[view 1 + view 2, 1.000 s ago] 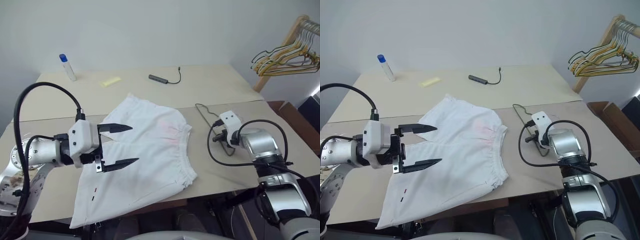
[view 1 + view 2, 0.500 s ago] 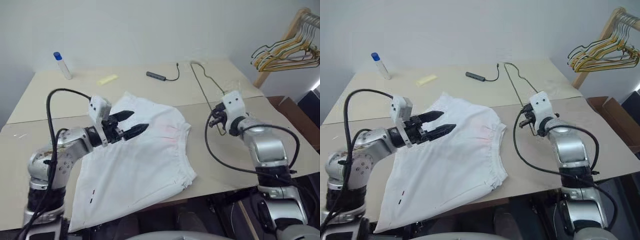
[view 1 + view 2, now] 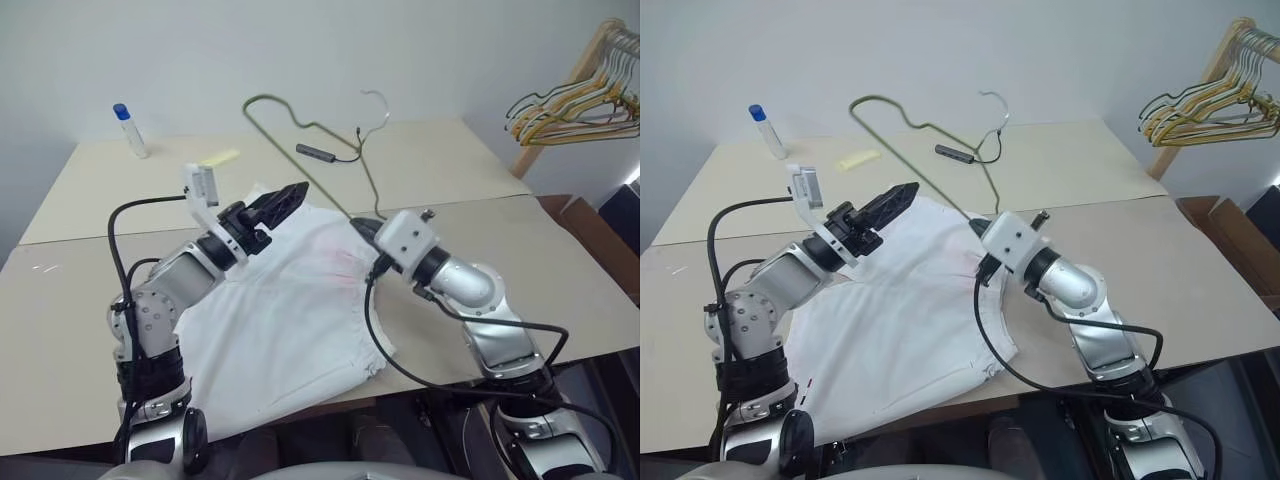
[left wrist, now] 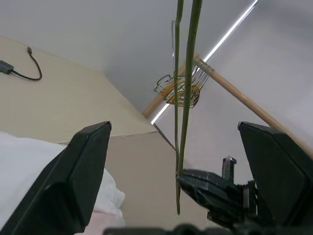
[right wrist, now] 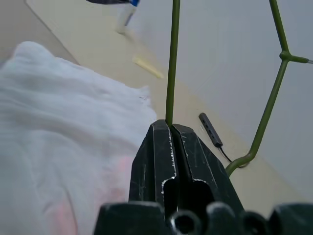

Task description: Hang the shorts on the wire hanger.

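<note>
I have just the straight bar of the hanger pinched in my right gripper, so my left gripper should hold that bar while my right gripper opens and takes the hanger's end corner (image 4: 178, 206).
The white shorts (image 3: 290, 320) lie spread flat on the table, waistband toward the right. My right gripper (image 3: 366, 228) is shut on a lower corner of the thin olive wire hanger (image 3: 365, 172) and holds it upright over the waistband, hook (image 3: 378, 98) at the top. The right wrist view shows the fingers (image 5: 168, 147) pinched on the wire (image 5: 171, 58). My left gripper (image 3: 288, 197) hovers open over the far part of the shorts, pointing at the hanger. In the left wrist view the wire (image 4: 186, 98) stands beyond its wide-apart fingers (image 4: 83, 166).
At the back of the beige table (image 3: 80, 290) are a blue-capped bottle (image 3: 131, 131), a yellow note (image 3: 220, 158) and a black cabled adapter (image 3: 318, 152). A wooden rack with a bunch of hangers (image 3: 575, 105) stands beyond the table's right corner.
My right gripper has lifted the hanger off the table and swung it left, above the shorts' waistband. My left gripper has rolled and moved forward and right toward the hanger. The camera shifted too.
</note>
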Tool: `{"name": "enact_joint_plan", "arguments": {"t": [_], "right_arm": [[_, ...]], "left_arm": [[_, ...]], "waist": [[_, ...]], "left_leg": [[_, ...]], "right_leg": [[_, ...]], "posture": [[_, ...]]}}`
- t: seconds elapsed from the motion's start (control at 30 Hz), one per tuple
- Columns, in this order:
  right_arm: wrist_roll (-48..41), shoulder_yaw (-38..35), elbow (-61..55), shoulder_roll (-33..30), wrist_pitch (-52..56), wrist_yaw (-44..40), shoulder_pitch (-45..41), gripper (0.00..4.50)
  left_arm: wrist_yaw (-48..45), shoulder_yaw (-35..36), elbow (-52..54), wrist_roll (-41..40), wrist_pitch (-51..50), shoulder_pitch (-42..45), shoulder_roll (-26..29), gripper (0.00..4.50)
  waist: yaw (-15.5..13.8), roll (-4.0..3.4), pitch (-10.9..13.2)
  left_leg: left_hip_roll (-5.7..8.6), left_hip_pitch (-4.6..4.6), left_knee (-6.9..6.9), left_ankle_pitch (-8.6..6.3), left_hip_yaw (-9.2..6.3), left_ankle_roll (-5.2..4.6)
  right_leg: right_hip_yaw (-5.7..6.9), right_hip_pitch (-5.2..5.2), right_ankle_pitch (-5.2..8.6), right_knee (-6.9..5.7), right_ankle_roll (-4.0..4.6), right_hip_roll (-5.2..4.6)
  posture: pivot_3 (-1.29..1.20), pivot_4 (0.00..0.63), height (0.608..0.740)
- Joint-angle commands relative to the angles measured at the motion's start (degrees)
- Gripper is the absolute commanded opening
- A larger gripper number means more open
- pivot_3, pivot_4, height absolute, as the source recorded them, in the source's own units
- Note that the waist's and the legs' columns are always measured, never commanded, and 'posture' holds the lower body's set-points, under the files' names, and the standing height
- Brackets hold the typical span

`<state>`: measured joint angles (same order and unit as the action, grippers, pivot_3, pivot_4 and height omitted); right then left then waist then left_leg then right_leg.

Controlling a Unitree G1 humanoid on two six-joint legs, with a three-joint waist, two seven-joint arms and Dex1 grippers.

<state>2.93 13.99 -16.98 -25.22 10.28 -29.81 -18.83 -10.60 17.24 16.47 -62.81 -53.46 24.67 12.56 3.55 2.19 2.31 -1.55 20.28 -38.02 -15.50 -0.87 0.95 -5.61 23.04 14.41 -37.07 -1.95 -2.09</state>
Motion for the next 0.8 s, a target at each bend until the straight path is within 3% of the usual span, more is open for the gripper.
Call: {"name": "enact_joint_plan", "arguments": {"t": [0.03,0.07,0.17,0.57,0.7,0.8], "right_arm": [[0.69,0.17,-1.84,0.0,-3.73,-0.68,-0.52,0.03],[0.79,0.27,-1.65,0.04,-4.06,-0.81,-0.55,0.03],[1.59,0.19,-0.68,0.41,-4.52,-0.33,-1.0,0.0],[4.38,0.35,0.41,1.49,-6.29,0.48,-0.52,0.0],[5.55,1.43,0.28,0.05,-7.4,-1.63,-0.37,0.0],[8.26,2.29,1.24,-1.0,-11.17,-1.01,-0.56,0.69]], "left_arm": [[2.27,-0.99,1.35,2.81,5.32,2.38,-2.36,4.5],[2.57,-1.05,1.23,3.18,6.31,2.45,-2.99,4.5],[3.82,-0.98,0.44,2.86,7.08,2.4,-4.08,3.92],[5.57,-1.94,-0.68,3.57,8.37,2.34,-4.28,0.04],[2.32,-5.09,2.06,4.7,7.67,0.87,-2.13,0.04],[-0.05,-7.16,3.26,6.52,9.49,0.33,-1.64,0.0]], "waist": [[-0.22,0.0,0.0],[-0.28,0.0,0.0],[-0.42,0.0,0.0],[-1.08,0.02,-0.01],[-1.04,0.02,-0.01],[-1.05,0.02,-0.01]], "left_leg": [[0.0,0.0,0.0,0.01,0.0,0.02],[0.01,-0.01,-0.02,0.02,-0.01,0.03],[0.01,-0.04,-0.02,0.03,-0.01,0.04],[0.04,-0.02,-0.02,0.03,-0.02,0.05],[0.05,-0.02,-0.02,0.03,-0.04,0.05],[0.06,-0.02,-0.02,0.03,-0.03,0.05]], "right_leg": [[0.0,0.0,-0.01,0.0,0.01,0.0],[0.0,-0.02,-0.02,0.0,0.02,0.0],[0.0,-0.03,-0.03,0.0,0.04,0.01],[0.0,-0.02,-0.03,0.01,0.04,0.01],[0.0,-0.02,-0.03,0.01,0.04,0.01],[0.0,-0.02,-0.03,0.02,0.03,0.01]], "posture": [[0.0,0.0,0.74],[0.0,0.0,0.74],[0.0,0.0,0.74],[0.0,0.0,0.74],[0.0,0.0,0.74],[0.01,0.0,0.74]]}}
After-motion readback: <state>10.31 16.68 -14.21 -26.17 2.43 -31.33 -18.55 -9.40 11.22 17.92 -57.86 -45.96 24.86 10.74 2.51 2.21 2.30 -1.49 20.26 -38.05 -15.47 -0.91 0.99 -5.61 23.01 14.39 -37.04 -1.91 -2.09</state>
